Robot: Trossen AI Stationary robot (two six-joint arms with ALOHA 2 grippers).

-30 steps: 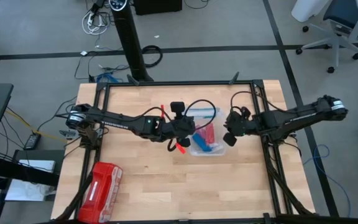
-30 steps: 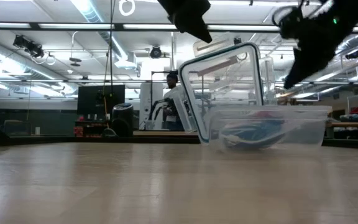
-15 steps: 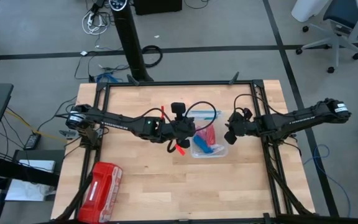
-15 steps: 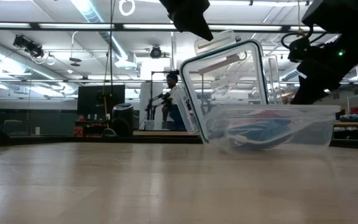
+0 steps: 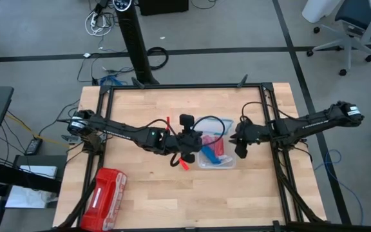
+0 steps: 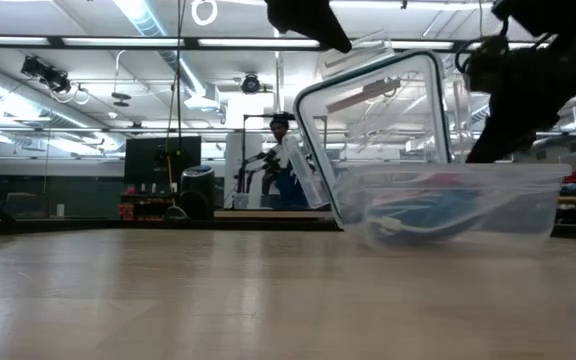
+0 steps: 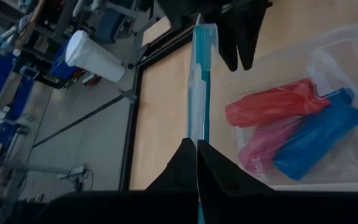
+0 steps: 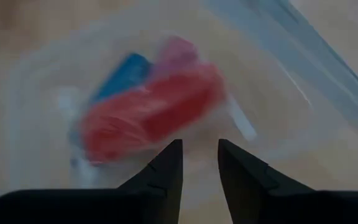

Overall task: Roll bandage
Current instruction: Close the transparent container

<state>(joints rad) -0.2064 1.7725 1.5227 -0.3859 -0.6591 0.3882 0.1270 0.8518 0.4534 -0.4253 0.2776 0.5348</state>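
Observation:
My left gripper needs to let go of the teal-rimmed lid flat on the table (image 5: pixel 189 127), next to the far corner of the clear container.
The blue bandage (image 7: pixel 319 140), rolled into a cylinder, lies in a clear plastic container (image 5: pixel 216 154) beside red and pink rolls (image 7: pixel 272 106). It also shows in the low view (image 6: pixel 418 215). My left gripper (image 5: pixel 187 140) is shut on the container's clear, teal-rimmed lid (image 6: pixel 378 120), which stands on edge at the container's far side. My right gripper (image 5: pixel 240 140) is open at the container's right side. Its fingers (image 8: pixel 199 149) point at the rolls. My left gripper pinches the lid's rim (image 7: pixel 197 134) between its two fingers, which lie in line with the lid's plane. The lid stands tilted on edge, its lower edge down at the container's far wall. I cannot tell whether my right gripper touches the container.
A red zip pouch (image 5: pixel 107 196) lies at the table's near left corner. A dark cable (image 5: pixel 214 122) loops over the lid and container. A black frame (image 5: pixel 185 88) runs along the table's edges. A person (image 6: pixel 283 160) stands in the room beyond the far edge.
My left gripper has moved toward the table's near edge, still shut on the lid. The lid and the container have come with it, sliding toward the near edge. My right gripper has moved toward the near edge alongside the container.

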